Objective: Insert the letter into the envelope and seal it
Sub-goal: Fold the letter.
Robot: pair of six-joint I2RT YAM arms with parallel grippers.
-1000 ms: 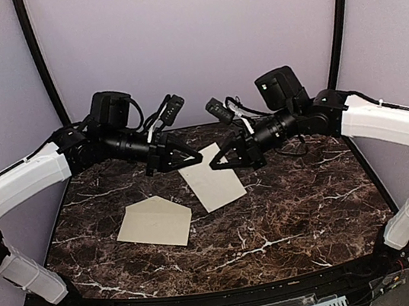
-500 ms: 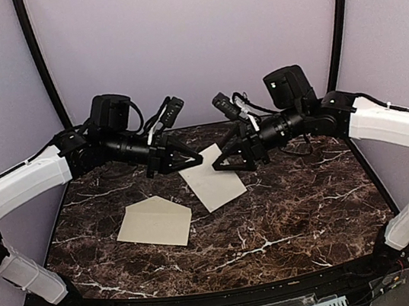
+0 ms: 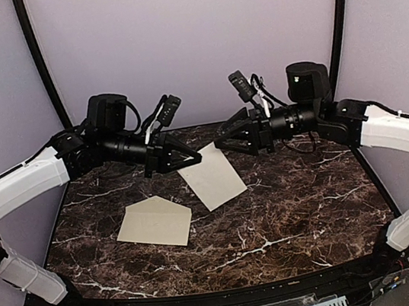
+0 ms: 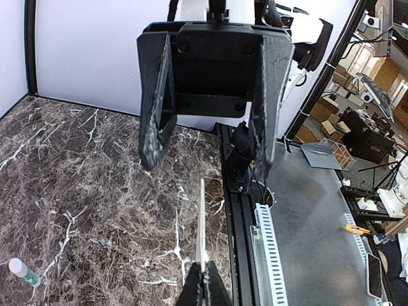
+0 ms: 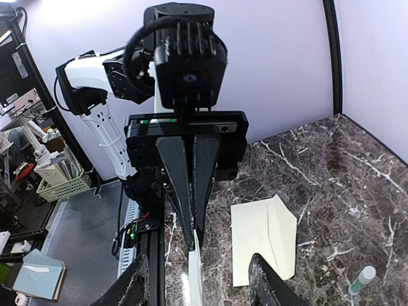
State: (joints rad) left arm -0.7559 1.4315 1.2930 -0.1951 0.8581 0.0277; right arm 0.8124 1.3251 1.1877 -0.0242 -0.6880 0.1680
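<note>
The letter is slanting down from my left gripper. My right gripper will pinch the letter's side edge (image 3: 224, 156) to swing it straighter before it goes into the envelope.
The letter (image 3: 212, 179) hangs as a pale sheet over the back middle of the table, tilted, with its lower edge near the marble. My left gripper (image 3: 197, 156) is shut on its upper left corner. In the left wrist view the letter (image 4: 202, 223) shows edge-on, running out from the pinched fingertips (image 4: 194, 290). My right gripper (image 3: 220, 141) stands open, up and to the right of the sheet and apart from it. In the right wrist view the letter's edge (image 5: 195, 280) lies between my spread fingers (image 5: 136, 287) without touching them. The envelope (image 3: 155, 222) lies flat at the left, flap open.
A small green glue stick with a white cap (image 5: 363, 277) lies on the marble table (image 3: 297, 208) near its edge. The purple back wall and black frame posts (image 3: 41, 62) close in the rear. The table's black front rail (image 4: 239, 248) runs well in front of the hanging sheet.
My right gripper has opened, let go of the letter's corner and drawn back up and to the right. The left gripper keeps hold of the sheet. The envelope has stayed put.
</note>
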